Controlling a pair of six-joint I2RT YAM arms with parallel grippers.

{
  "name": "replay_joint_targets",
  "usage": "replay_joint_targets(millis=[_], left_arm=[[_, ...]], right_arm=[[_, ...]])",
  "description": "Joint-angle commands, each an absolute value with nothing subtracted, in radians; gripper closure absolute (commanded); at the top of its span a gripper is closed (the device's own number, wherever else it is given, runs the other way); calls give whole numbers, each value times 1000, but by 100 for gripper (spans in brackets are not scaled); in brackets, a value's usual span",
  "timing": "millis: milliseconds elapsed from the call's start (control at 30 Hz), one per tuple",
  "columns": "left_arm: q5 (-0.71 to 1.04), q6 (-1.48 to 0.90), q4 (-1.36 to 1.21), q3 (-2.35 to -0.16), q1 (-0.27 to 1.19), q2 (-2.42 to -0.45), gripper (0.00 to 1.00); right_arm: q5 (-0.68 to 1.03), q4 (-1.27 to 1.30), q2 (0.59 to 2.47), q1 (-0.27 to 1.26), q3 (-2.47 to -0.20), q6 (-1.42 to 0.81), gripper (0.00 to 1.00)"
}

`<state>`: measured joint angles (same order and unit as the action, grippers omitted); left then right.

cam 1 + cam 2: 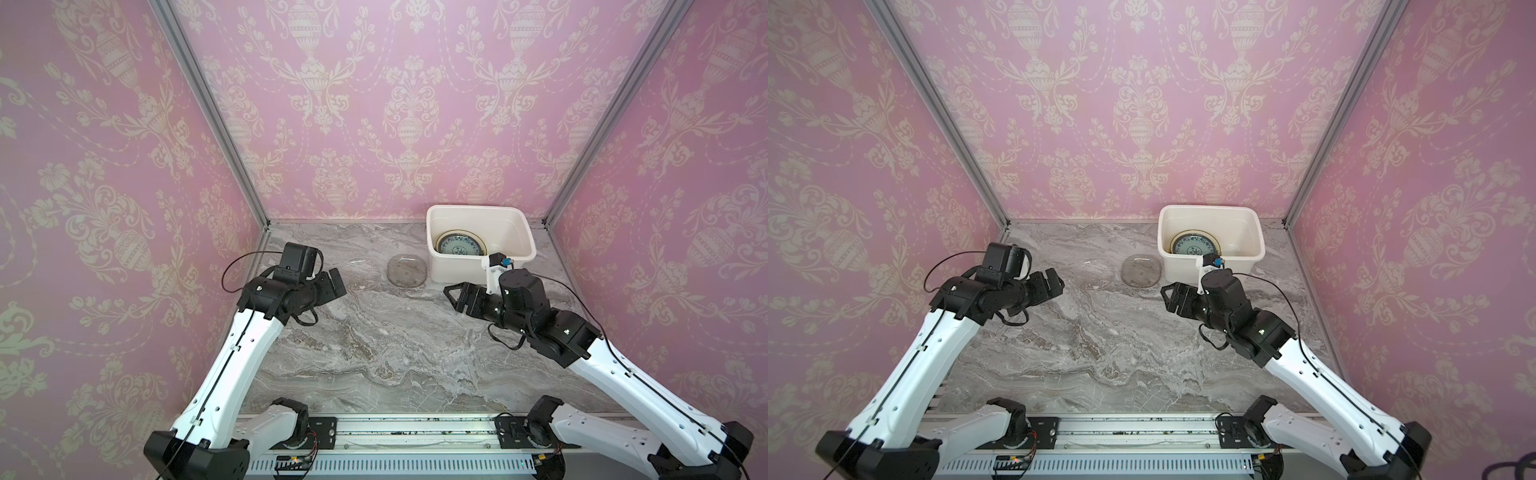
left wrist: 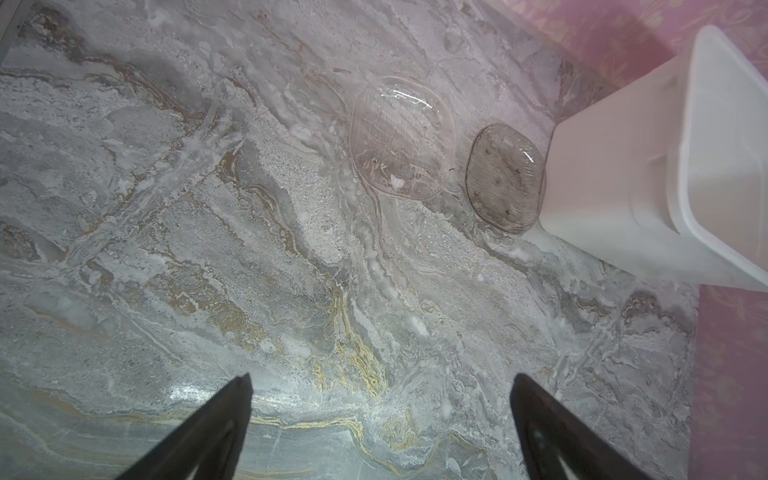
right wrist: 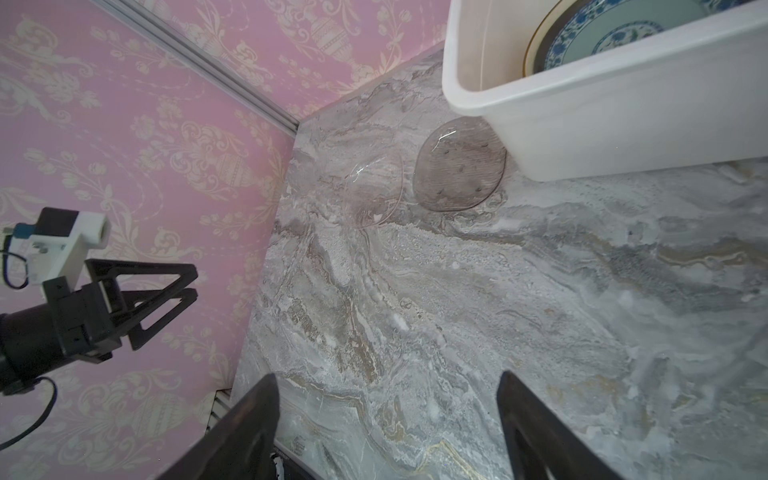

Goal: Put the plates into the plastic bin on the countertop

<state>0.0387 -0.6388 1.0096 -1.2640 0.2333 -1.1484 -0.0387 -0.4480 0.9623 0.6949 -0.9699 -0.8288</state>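
Observation:
Next, my left gripper grips the clear plate's rim point(image 1: 345, 269) point(image 2: 352, 148), on the side that is farthest from the smoky plate.
The white plastic bin point(image 1: 455, 270) point(image 1: 1183, 270) stands at the back right of the countertop point(image 1: 374, 353). A teal patterned plate point(image 1: 459, 248) point(image 3: 602, 33) lies in it on other plates. Two glass plates rest on the marble left of the bin: a smoky one point(image 1: 407, 270) point(image 2: 505, 178) point(image 3: 459, 166) touching its wall, and a clear one point(image 1: 363, 274) point(image 2: 399, 137) point(image 3: 365, 191) beside that. My left gripper point(image 1: 336, 284) point(image 2: 380, 380) hovers open just left of the clear plate. My right gripper point(image 1: 453, 293) point(image 3: 386, 378) hangs open in front of the bin, empty.
Pink patterned walls with aluminium corner posts point(image 1: 208, 108) close in the counter on three sides. A silver slotted rail point(image 1: 415, 432) with both arm bases runs along the front edge. The bin point(image 2: 623, 166) rises well above the plates next to it.

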Motion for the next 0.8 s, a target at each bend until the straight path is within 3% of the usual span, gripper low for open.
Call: replay_joint_targets(millis=[0,200,400,767], left_arm=[[88,-585,967,-1247,171,-1196,2],[156,-479,810,-1237,68,-1355,4],[151,-384,695,-1281,49,-1573,9],[182,-362,579,-1430,46,-1938,27]], right_arm=[[-136,-357,974,752,-898,-990,18],[-174,-315,1032,820,-839,-1086,19],[-107,-394,1075,826,-870,-1006,20],[-32,-417,1133,824,-881,-934,23]])
